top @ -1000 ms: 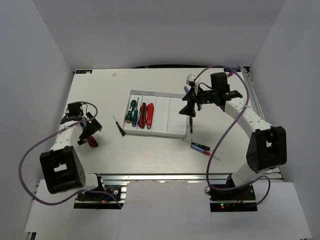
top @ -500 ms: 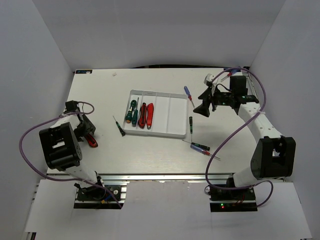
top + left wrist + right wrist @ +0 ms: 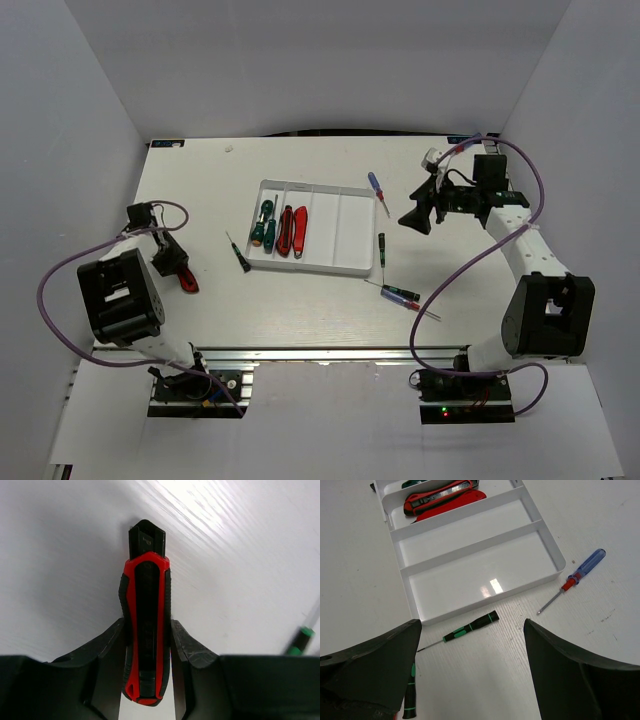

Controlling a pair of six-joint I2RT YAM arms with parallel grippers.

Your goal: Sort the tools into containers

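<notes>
The black-and-green driver is lying alongside the white tray. Next, I need to take my right gripper to it and grab the middle of the handle (image 3: 382,252) (image 3: 468,628) of that driver.
A red-and-black tool (image 3: 146,605) lies on the table at the left (image 3: 185,281). My left gripper (image 3: 147,630) is shut on it, a finger pressed against each side; in the top view this gripper (image 3: 172,262) is low over it. The white tray (image 3: 330,268) holds green-handled screwdrivers (image 3: 263,222) in its leftmost compartment and red tools (image 3: 293,230) in the second one. My right gripper (image 3: 415,218) hangs open and empty right of the tray, above a thin black-and-green driver (image 3: 470,626). A blue-handled screwdriver (image 3: 587,565) lies beside the tray's rim (image 3: 485,600).
A thin dark driver (image 3: 240,254) lies left of the tray. Two more drivers (image 3: 402,296) lie side by side near the front right. Another black-and-green handle (image 3: 410,700) shows under my right gripper's left finger. The tray's two right compartments hold nothing.
My left gripper has turned and closed on the red-and-black tool. My right arm has swung to the right, away from the tray, still open.
</notes>
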